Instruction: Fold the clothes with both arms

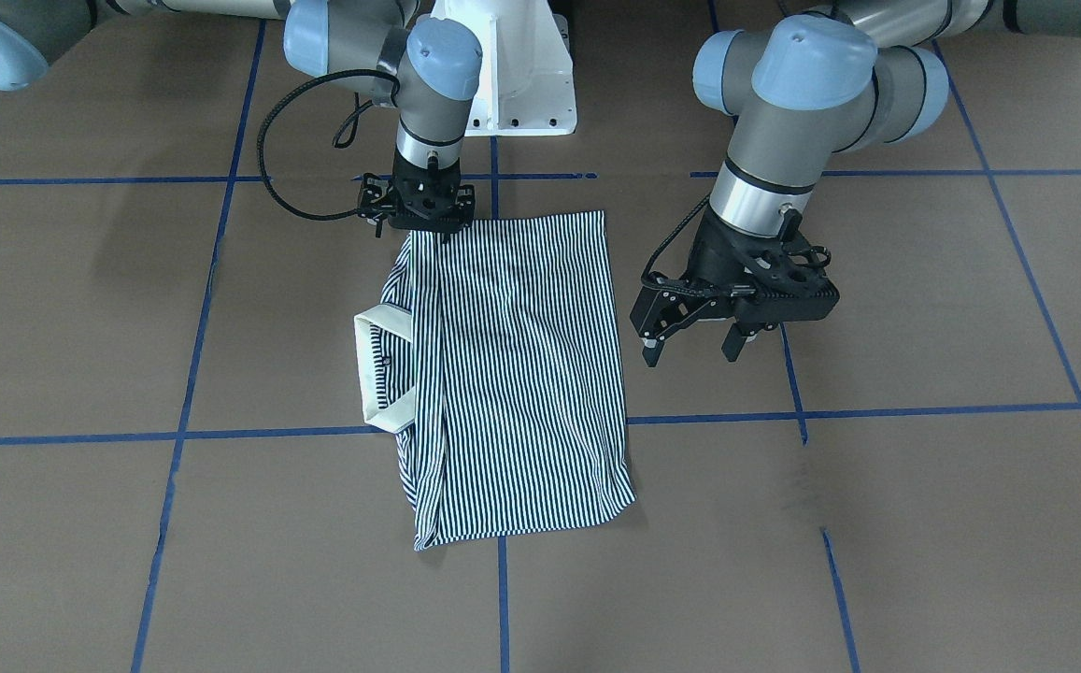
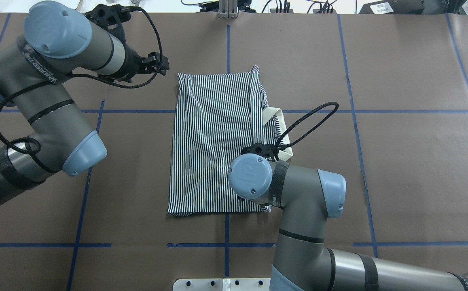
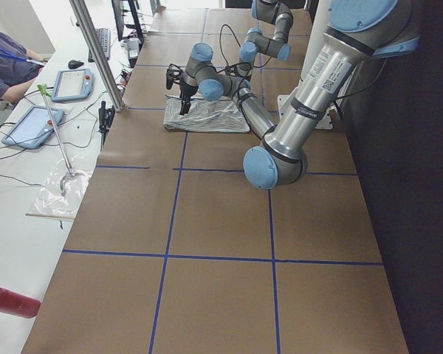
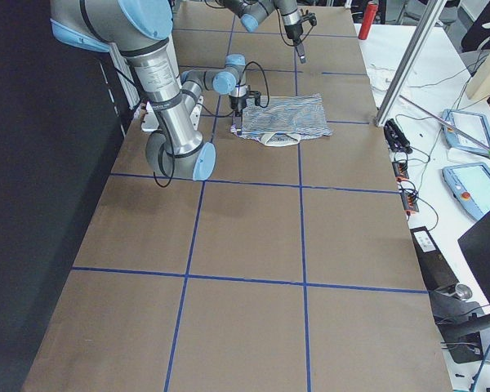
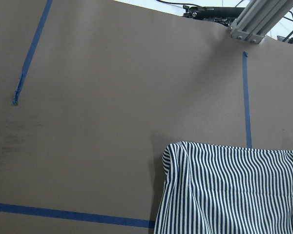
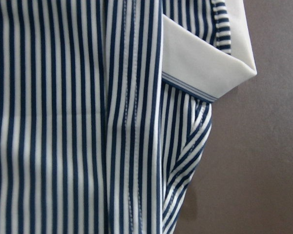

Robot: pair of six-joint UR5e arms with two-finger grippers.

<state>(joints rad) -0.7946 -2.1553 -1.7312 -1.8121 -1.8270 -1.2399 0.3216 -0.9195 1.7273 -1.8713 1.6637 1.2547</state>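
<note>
Next, my right gripper grabs the folded piece's near end [image 1: 425, 253] and pulls it over the cloth beside the collar, since the folded piece of cloth's edge stops short of that cloth.
The striped polo shirt [image 1: 521, 374] lies folded into a tall rectangle in the middle of the table, its cream collar [image 1: 381, 374] sticking out on the robot's right side. The same shirt [image 2: 213, 141] fills the centre of the overhead view. My left gripper [image 1: 692, 353] hangs open above bare table beside the shirt's other long edge, holding nothing. My right gripper [image 1: 423, 229] points straight down at the shirt's corner nearest the robot base. It is wide open. The right wrist view shows striped cloth [image 6: 63, 122] and collar [image 6: 200, 58] up close.
The brown table carries a grid of blue tape lines [image 1: 876, 411]. The white pedestal [image 1: 521, 75] stands at the robot's side of the shirt. An aluminium post [image 2: 227, 8] and cables line the far edge. A side bench holds tablets [image 3: 29, 125]; a person [image 3: 7, 63] sits there.
</note>
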